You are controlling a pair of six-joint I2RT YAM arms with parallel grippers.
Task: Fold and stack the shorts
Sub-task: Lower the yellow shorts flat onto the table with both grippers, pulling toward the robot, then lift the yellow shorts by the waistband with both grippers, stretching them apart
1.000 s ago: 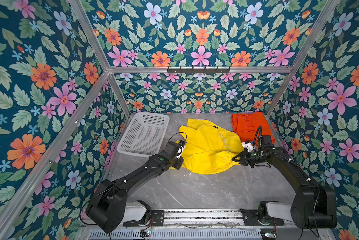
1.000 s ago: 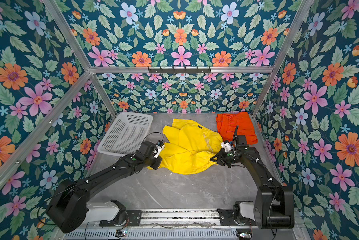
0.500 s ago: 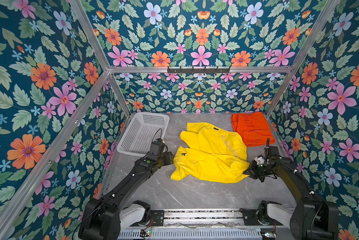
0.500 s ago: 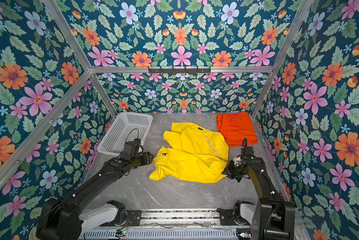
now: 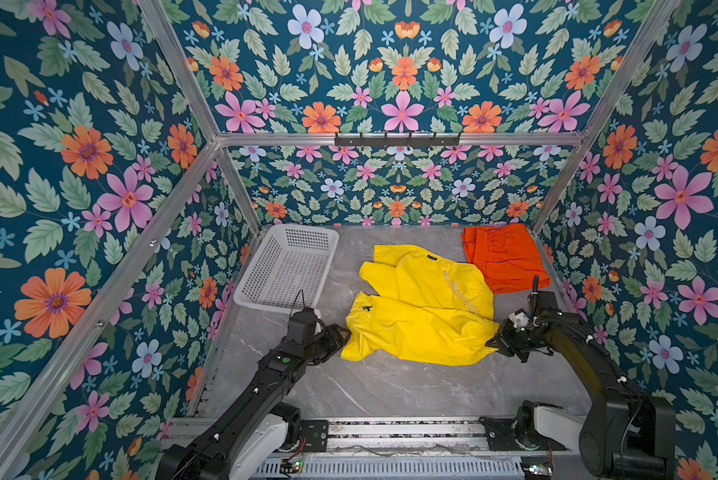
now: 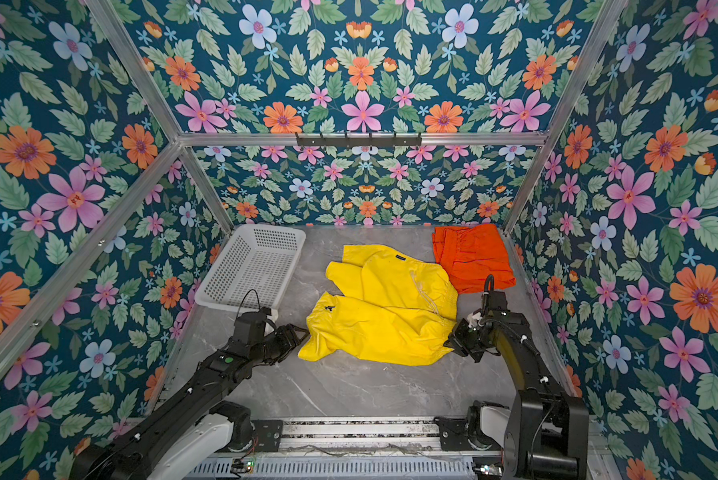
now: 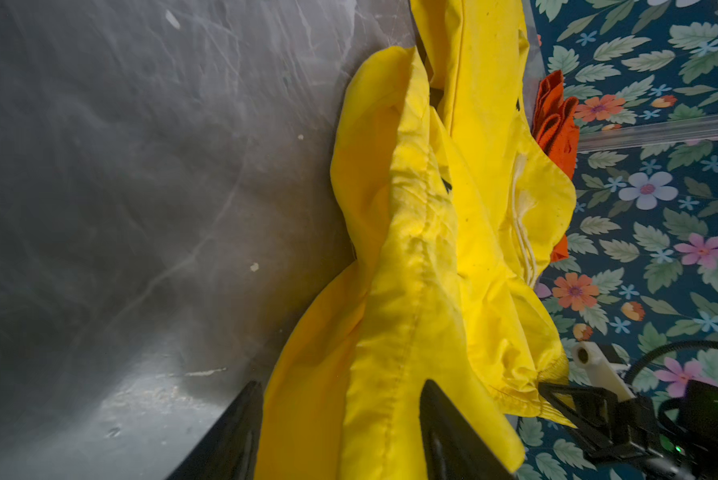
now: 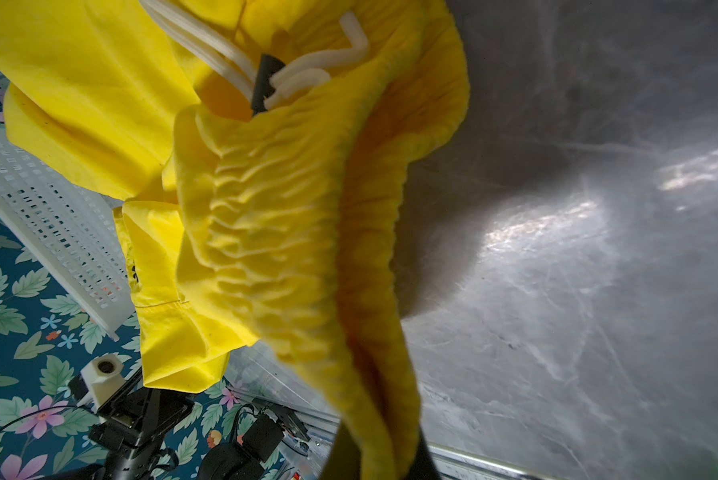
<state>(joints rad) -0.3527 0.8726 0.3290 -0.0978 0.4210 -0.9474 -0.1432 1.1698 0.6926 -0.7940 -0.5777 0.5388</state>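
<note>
The yellow shorts' near leg lies rumpled against the far leg, so the robot's left gripper needs to pinch the near leg's hem (image 5: 352, 342) and help lift the shorts clear before folding.
The yellow shorts (image 5: 419, 307) (image 6: 382, 307) lie spread out mid-table, legs to the left and waistband to the right. My left gripper (image 5: 343, 334) (image 6: 301, 334) sits at the near leg's hem. In the left wrist view its jaws (image 7: 340, 384) stand apart with yellow fabric lying loose between them. My right gripper (image 5: 492, 343) (image 6: 448, 343) is shut on the gathered waistband (image 8: 291, 232), which hangs out of the jaws (image 8: 380, 453). The pale drawstring (image 8: 307, 79) shows beside it. The orange shorts (image 5: 502, 257) (image 6: 473, 255) lie folded in the back right corner.
A white perforated basket (image 5: 286, 266) (image 6: 253, 266) stands at the back left, just behind my left arm. Flowered walls close the table on three sides. Bare grey tabletop (image 5: 390, 390) runs along the front, ahead of the rail.
Both grippers drew toward the front of the table, pulling the yellow shorts flatter and nearer. The left jaws have spread wider over the leg hem.
</note>
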